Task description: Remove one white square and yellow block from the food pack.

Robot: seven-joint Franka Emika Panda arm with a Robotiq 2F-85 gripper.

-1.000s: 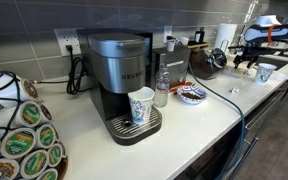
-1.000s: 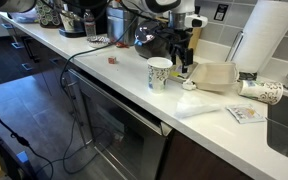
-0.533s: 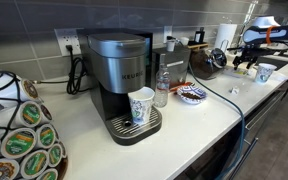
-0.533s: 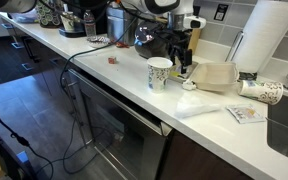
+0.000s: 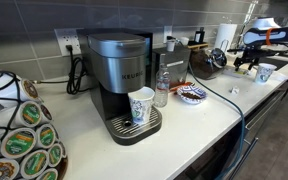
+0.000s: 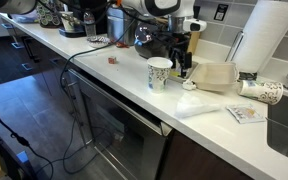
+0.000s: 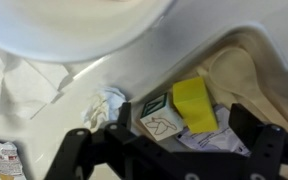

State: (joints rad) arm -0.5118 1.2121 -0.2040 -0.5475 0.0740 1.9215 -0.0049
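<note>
My gripper's open fingers have the white square beside the yellow block between them, so next I close on the yellow block alone (image 7: 195, 105) and lift it clear of the food pack.
In the wrist view the white square (image 7: 158, 121), with a line drawing on its top face, lies beside the yellow block (image 7: 194, 104) on a printed paper inside the pale food pack (image 7: 252, 62). My gripper (image 7: 169, 152) is open, its two dark fingers standing on either side of both pieces, just above them. In an exterior view the gripper (image 6: 187, 63) hangs over the near-left part of the food pack (image 6: 216, 76), right behind a white patterned paper cup (image 6: 159, 73). The gripper also shows far off in an exterior view (image 5: 246, 63).
A paper towel roll (image 6: 265, 35), a tipped paper cup (image 6: 266, 92), a crumpled white napkin (image 6: 199, 108) and a small packet (image 6: 246, 113) lie around the pack. Farther along the counter stand a coffee machine (image 5: 122, 72), a bottle (image 5: 162, 88) and a blue-patterned dish (image 5: 192, 95).
</note>
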